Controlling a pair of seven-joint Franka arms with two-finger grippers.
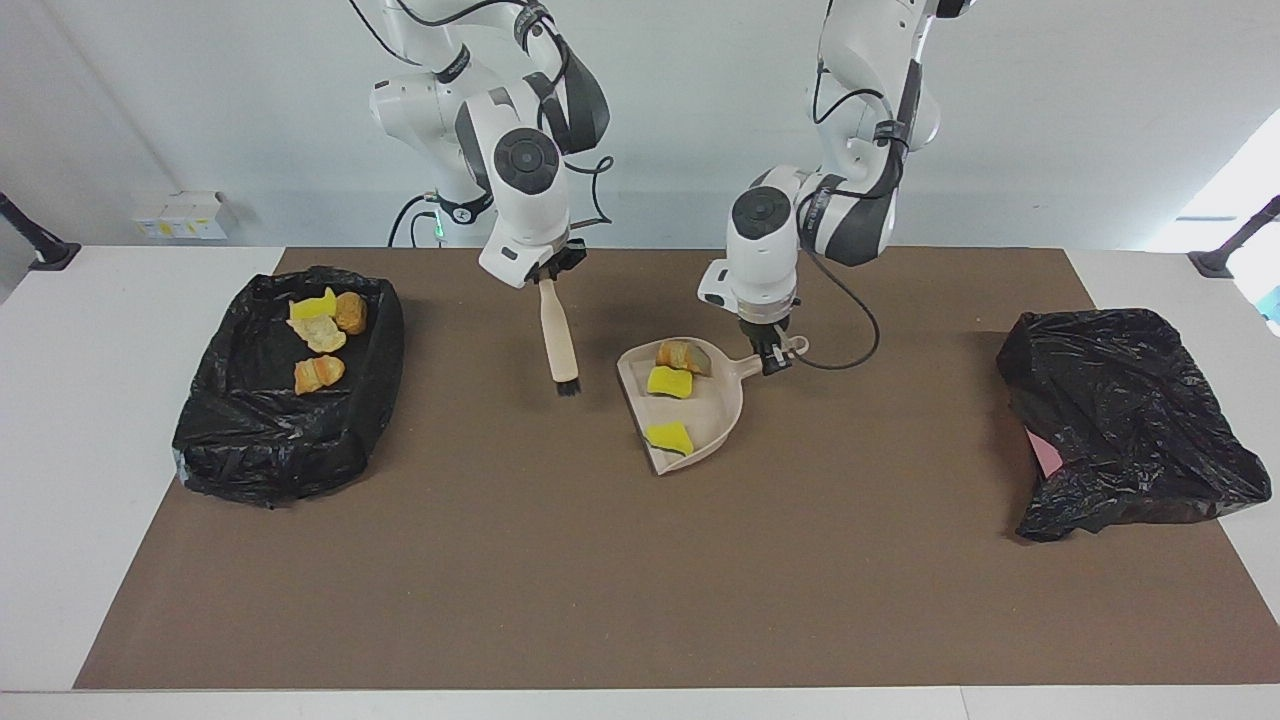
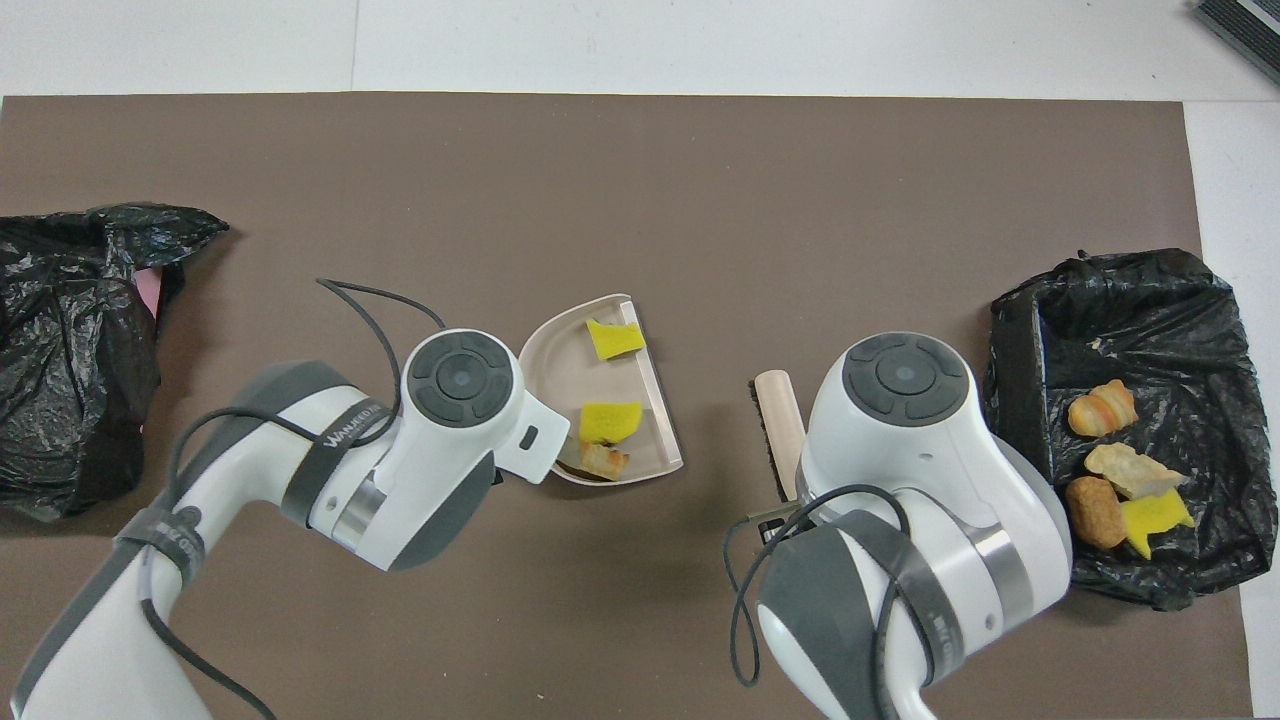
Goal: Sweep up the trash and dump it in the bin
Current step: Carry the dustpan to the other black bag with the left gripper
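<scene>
The robot's right gripper needs to release the wooden brush on the bare mat (image 2: 680,576) between the arms, nearer the robot than the dustpan.
Three pieces of trash lie in the beige dustpan (image 1: 715,410) (image 2: 560,365): two yellow wedges (image 1: 668,381) (image 2: 613,338) and a brown chunk (image 1: 683,355) (image 2: 603,460). My left gripper (image 1: 771,358) is shut on the dustpan's handle, at the end nearer the robots. My right gripper (image 1: 546,280) is shut on the top of the wooden brush (image 1: 558,340) (image 2: 780,410), which hangs tilted with its black bristles down over bare mat, between the dustpan and the bin. The black-lined bin (image 1: 385,340) (image 2: 1010,420) at the right arm's end holds several more pieces of trash (image 1: 318,335) (image 2: 1100,412).
A crumpled black bag (image 1: 1120,400) (image 2: 70,340) with something pink under it lies at the left arm's end of the brown mat (image 1: 600,560). A cable loops from the left wrist over the mat beside the dustpan.
</scene>
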